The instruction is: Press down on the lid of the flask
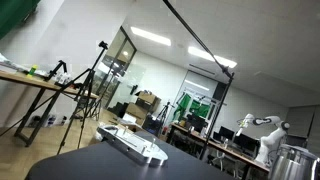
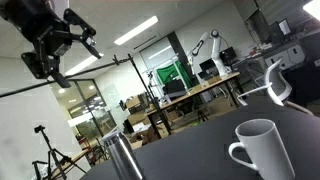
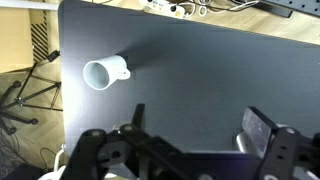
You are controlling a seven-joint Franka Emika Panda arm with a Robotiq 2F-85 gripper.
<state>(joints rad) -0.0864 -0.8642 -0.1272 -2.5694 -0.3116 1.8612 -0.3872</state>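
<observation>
The gripper's fingers should close empty above the flask's lid (image 1: 297,150), because they will press down there while shut.
The flask (image 2: 122,156) is a steel cylinder standing upright on the dark table (image 2: 200,150), at the lower middle of an exterior view. A steel cylinder at the right edge of an exterior view (image 1: 292,160) may be the same flask. My gripper (image 2: 62,48) hangs high above the table at the upper left, well clear of the flask. In the wrist view the gripper (image 3: 197,116) is open and empty, with bare tabletop between its fingers. In the wrist view a silver steel object, likely the flask, shows at the lower right, partly hidden behind the right finger.
A white mug (image 2: 262,150) stands on the table near the camera; it also shows in the wrist view (image 3: 101,73). A flat white device (image 1: 132,143) lies on the table. Tripods (image 1: 85,95), desks and a white robot arm (image 1: 262,135) stand beyond the table.
</observation>
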